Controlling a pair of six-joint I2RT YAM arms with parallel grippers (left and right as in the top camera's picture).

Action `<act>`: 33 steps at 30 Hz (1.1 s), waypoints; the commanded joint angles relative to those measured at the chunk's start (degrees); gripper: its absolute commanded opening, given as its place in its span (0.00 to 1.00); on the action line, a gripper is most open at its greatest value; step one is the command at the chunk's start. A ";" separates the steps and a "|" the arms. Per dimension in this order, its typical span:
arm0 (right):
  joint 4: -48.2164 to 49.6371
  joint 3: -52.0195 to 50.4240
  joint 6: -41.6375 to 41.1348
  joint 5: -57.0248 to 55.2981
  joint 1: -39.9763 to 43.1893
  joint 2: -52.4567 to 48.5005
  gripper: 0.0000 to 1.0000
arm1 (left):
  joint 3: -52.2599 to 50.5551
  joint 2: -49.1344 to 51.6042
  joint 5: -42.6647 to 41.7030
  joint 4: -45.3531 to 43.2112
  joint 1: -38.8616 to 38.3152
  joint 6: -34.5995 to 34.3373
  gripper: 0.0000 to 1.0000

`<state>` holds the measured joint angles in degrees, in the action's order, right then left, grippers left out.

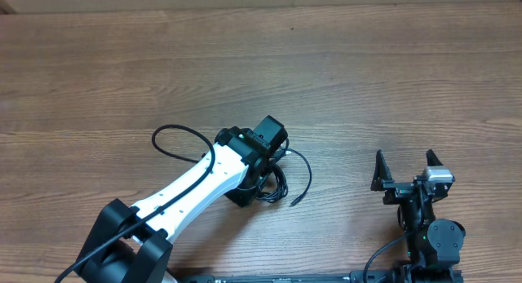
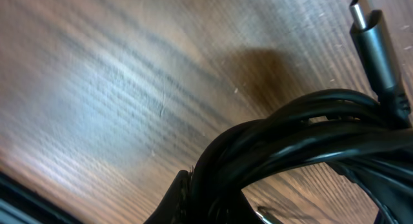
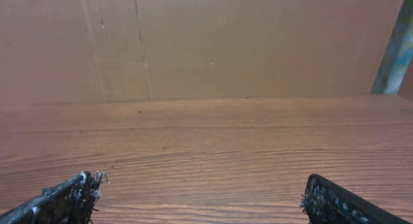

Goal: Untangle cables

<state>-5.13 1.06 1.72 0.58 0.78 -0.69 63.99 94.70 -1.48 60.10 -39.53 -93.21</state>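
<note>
I pinch several cable loops in my left gripper, so I will open it and take the bundle just behind the plug end [image 2: 392, 102].
The cables [image 1: 280, 185] hang as a tangled black bundle from my left gripper, just above the wooden table near the middle, with one loose end [image 1: 307, 175] curving out to the right. My left gripper [image 1: 271, 162] is down on the bundle. In the left wrist view the cables [image 2: 310, 130] fill the lower right as looped black cords gripped between both dark fingers [image 2: 177, 199], and a grey plug end [image 2: 373, 31] sticks up at the top right. A finger shows on each side of the cords. My right gripper [image 1: 405, 167] is open and empty at the right, showing only bare table between its fingers [image 3: 206, 204].
The left arm's own thicker black wire [image 1: 175, 134] loops out to the left of the wrist. A brown cardboard wall [image 3: 206, 43] stands along the table's far edge. The right arm's base [image 1: 432, 242] sits at the front right.
</note>
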 commanded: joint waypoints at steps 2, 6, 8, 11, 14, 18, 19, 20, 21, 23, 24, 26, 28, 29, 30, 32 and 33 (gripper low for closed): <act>0.39 -0.61 -0.17 -0.66 0.42 0.52 1.00 | -0.15 0.35 -6.12 0.04 -0.24 -12.07 0.14; 0.39 -0.61 -0.15 -0.66 0.42 0.52 1.00 | -0.15 0.37 -4.98 -0.15 -0.24 -12.85 0.09; 0.39 -0.61 -0.17 -0.66 0.42 0.52 1.00 | -0.15 0.39 -2.51 -0.15 -0.24 -12.85 0.04; 0.39 -0.61 -0.17 -0.68 0.42 0.52 1.00 | -0.15 0.42 1.33 -0.13 -0.26 -12.85 0.04; 0.39 -0.61 -0.15 -0.66 0.42 0.52 1.00 | -0.15 0.42 1.90 -0.17 -0.24 -12.90 0.04; 0.39 -0.61 -0.17 -0.66 0.42 0.52 1.00 | -0.15 0.44 -1.31 -0.15 -0.26 -14.51 0.04; 0.39 -0.61 -0.17 -0.66 0.42 0.52 1.00 | -0.15 0.44 -2.99 -0.15 -0.26 -15.56 0.04; 0.39 -0.61 -0.17 -0.66 0.42 0.52 1.00 | -0.15 0.44 -4.20 -0.17 -0.26 -16.37 0.04; 0.39 -0.61 -0.17 -0.66 0.42 0.52 1.00 | -0.15 0.44 -4.79 -0.24 -0.26 -16.74 0.05; 0.39 -0.61 -0.17 -0.66 0.42 0.52 1.00 | -0.15 0.44 -4.57 -0.39 -0.26 -16.72 0.24; 0.39 -0.61 -0.17 -0.66 0.42 0.52 1.00 | -0.15 0.44 -3.87 -0.37 -0.26 -16.70 0.37; 0.39 -0.61 -0.15 -0.66 0.42 0.52 1.00 | -0.15 0.44 -2.05 -0.33 -0.24 -15.34 0.88; 0.39 -0.61 -0.17 -0.66 0.42 0.52 1.00 | -0.13 0.44 2.16 -0.55 -0.17 -8.79 1.00; 0.39 -0.61 -0.17 -0.68 0.42 0.52 1.00 | -0.13 0.44 5.31 -1.01 -0.09 -3.32 1.00; 0.39 -0.61 -0.17 -0.66 0.42 0.52 1.00 | -0.11 0.44 8.22 -1.86 0.13 2.43 1.00; 0.39 -0.61 -0.17 -0.68 0.42 0.52 1.00 | 0.07 0.42 14.01 -4.50 0.85 17.88 1.00; 0.39 -0.61 -0.17 -0.66 0.42 0.52 1.00 | 0.33 0.42 16.02 -5.75 1.31 26.10 1.00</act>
<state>-5.13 1.06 1.69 0.56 0.78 -0.69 64.01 94.70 3.99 55.92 -39.33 -92.01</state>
